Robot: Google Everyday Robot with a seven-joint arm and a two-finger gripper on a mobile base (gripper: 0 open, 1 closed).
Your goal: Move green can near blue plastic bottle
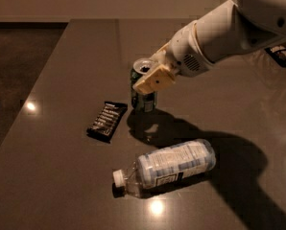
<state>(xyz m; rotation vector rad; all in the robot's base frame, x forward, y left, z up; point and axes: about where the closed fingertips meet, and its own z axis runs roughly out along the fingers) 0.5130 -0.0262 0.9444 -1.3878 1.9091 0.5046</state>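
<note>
Next, my gripper lets go of the green can on the table (171,142) just behind the middle of the blue plastic bottle.
The green can (143,98) is upright on the dark table, silver top showing, just right of the black wrapper. My gripper (147,80) reaches in from the upper right and is shut on the can's upper part. One tan finger (156,79) lies across its front and the other is hidden behind the can. The blue plastic bottle (174,165) lies on its side below the can, white cap pointing left. A gap of about a can's height separates the two. I cannot tell whether the can rests on the table or hangs just above it.
A flat black snack wrapper (107,120) lies left of the can. The white arm (229,30) spans the upper right and casts a wide shadow (215,152) over the table. The table's left edge (37,104) runs diagonally, with floor beyond.
</note>
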